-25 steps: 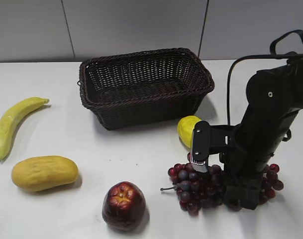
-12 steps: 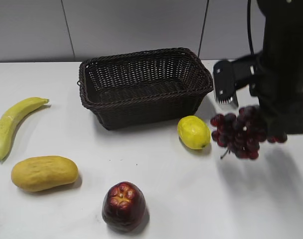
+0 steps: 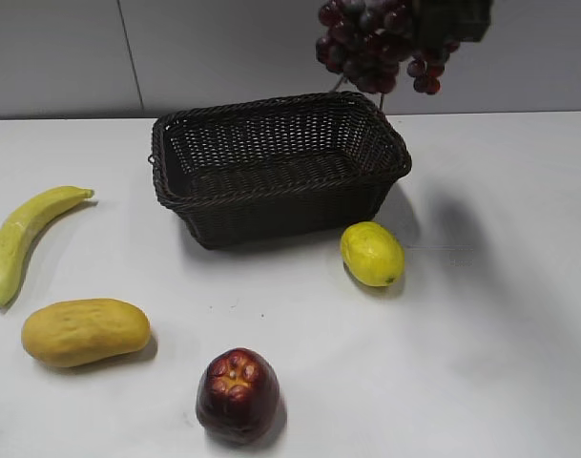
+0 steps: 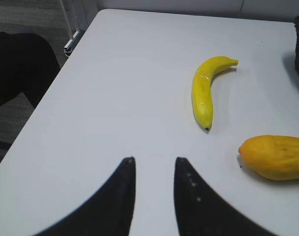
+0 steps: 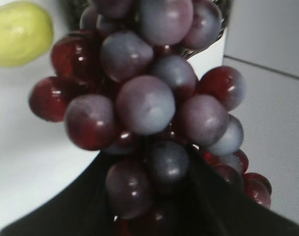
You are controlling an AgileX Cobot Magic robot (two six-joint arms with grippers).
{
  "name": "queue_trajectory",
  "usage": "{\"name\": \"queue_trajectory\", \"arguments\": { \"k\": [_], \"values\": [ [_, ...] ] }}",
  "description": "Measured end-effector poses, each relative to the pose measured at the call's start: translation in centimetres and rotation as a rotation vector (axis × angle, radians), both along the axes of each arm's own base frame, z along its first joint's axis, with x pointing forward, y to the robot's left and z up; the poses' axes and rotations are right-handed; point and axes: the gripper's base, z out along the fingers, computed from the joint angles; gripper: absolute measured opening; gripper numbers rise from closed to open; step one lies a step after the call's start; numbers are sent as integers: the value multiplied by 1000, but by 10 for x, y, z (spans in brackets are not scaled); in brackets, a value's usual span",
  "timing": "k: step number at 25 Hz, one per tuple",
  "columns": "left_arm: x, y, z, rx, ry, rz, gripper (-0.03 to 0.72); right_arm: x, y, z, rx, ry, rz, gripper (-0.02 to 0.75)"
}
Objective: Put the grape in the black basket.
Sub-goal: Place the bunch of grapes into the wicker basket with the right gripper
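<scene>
My right gripper should release the grape bunch on the middle of the black basket's bottom (image 3: 293, 160), so that the grapes go in the basket there.
The grape bunch (image 3: 376, 43), dark red and purple, hangs high in the air above the back right corner of the black basket (image 3: 280, 167). My right gripper (image 3: 452, 14) shows only as a dark block at the top edge, shut on the bunch. In the right wrist view the grapes (image 5: 149, 98) fill the frame between my dark fingers (image 5: 90, 196), with the basket's rim behind them at the top. My left gripper (image 4: 153, 162) is open and empty, high over bare table left of the banana. It is out of the exterior view.
A yellow lemon (image 3: 371, 253) lies just in front of the basket's right corner. A dark red apple (image 3: 237, 394) sits at the front. A mango (image 3: 85, 331) and a banana (image 3: 28, 239) lie at the left, also in the left wrist view.
My right gripper has lifted the grape bunch from the table at the front right, up and back leftward to above the basket's right end. The arm has risen almost out of view.
</scene>
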Motion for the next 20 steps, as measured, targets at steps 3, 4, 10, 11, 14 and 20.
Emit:
{"name": "queue_trajectory", "arguments": {
  "k": [3,4,10,11,14,20],
  "values": [
    [0,0,0,0,0,0,217,23,20,-10,75,-1,20,254],
    [0,0,0,0,0,0,217,30,27,-16,105,-4,28,254],
    [0,0,0,0,0,0,217,59,63,-68,179,-28,77,245],
    [0,0,0,0,0,0,217,62,67,-81,172,-15,79,245],
    [0,0,0,0,0,0,217,69,76,-113,166,21,83,245],
    [0,0,0,0,0,0,217,68,84,-145,216,127,69,245]
  ]
}}
